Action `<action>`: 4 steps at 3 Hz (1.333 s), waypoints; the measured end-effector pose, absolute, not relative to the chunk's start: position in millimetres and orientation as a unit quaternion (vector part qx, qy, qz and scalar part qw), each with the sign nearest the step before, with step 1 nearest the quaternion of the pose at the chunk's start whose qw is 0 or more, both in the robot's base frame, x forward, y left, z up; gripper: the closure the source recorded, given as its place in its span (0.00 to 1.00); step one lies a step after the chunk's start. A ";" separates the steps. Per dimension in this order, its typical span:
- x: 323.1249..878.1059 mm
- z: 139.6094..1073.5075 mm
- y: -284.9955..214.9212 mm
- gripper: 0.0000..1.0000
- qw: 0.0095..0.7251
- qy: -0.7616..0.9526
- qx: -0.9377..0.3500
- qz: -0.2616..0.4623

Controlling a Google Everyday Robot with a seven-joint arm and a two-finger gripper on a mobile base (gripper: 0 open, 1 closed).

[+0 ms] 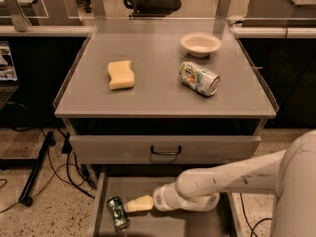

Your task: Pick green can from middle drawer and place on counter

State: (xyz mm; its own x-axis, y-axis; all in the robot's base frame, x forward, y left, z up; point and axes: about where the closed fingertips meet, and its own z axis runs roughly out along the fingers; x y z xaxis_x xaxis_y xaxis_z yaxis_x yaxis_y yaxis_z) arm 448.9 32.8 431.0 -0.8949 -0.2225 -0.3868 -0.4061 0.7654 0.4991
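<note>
My gripper closes next around the middle of the green can (118, 216) that lies in the open middle drawer.
The green can (117, 213) lies on its side at the left end of the open middle drawer (163, 226), near the bottom of the camera view. My gripper (132, 205) reaches in from the right on a white arm, its cream fingertips right beside the can's right side. The counter (163, 68) fills the upper half of the view, above the drawers.
On the counter lie a yellow sponge (121, 74), a white bowl (200, 43) and a pale can with a green and orange label (199, 78) on its side. A closed drawer front with a black handle (165, 151) sits just above the open drawer. Cables and a stand leg cross the floor at left.
</note>
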 end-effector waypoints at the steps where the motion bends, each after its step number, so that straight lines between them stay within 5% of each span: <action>1: 443.0 418.7 40.4 0.00 0.153 0.925 -0.156 0.311; 4: 414.9 414.7 108.1 0.00 0.122 0.896 -0.192 0.381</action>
